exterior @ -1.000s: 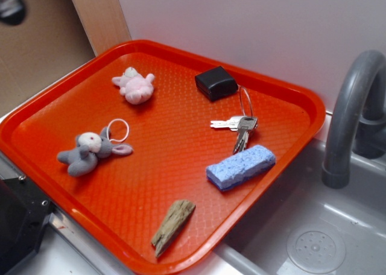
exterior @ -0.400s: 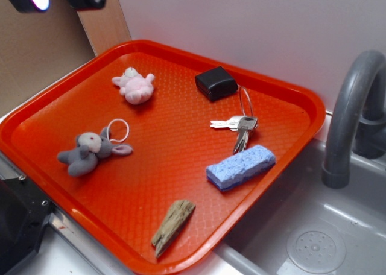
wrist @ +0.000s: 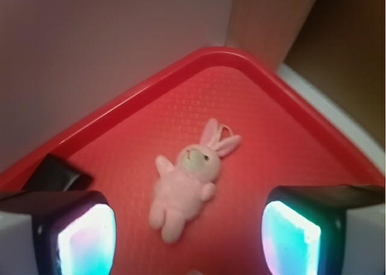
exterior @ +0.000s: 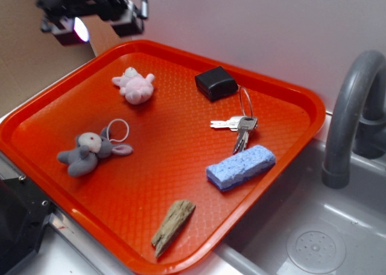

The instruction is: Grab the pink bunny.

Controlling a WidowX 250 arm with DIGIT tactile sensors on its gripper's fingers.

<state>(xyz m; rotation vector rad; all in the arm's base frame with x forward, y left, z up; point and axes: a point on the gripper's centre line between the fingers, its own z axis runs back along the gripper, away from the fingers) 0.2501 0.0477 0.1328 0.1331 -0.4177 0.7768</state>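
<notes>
Next, my gripper needs to go down to the pink bunny's belly [exterior: 138,90] [wrist: 179,194], just below its arms, and close there from both sides.
The pink bunny [exterior: 135,85] lies flat on the red tray [exterior: 265,82] near its far left corner; in the wrist view the pink bunny [wrist: 188,180] lies on its back, ears toward the tray corner. My gripper [exterior: 96,23] hangs open above the tray's back left rim, up and left of the bunny, not touching it. In the wrist view my gripper [wrist: 189,239] is wide open, its glowing pads [wrist: 87,239] on either side of the frame with the bunny between and beyond them.
On the tray also lie a grey plush bunny [exterior: 90,151] with a white ring, a black box [exterior: 216,82], keys [exterior: 238,128], a blue sponge [exterior: 240,166] and a piece of wood [exterior: 173,225]. A grey faucet [exterior: 353,115] and sink [exterior: 313,239] stand at right.
My gripper has come into view from the upper left and moved right and down toward the tray's back left corner. Nothing on the tray has moved.
</notes>
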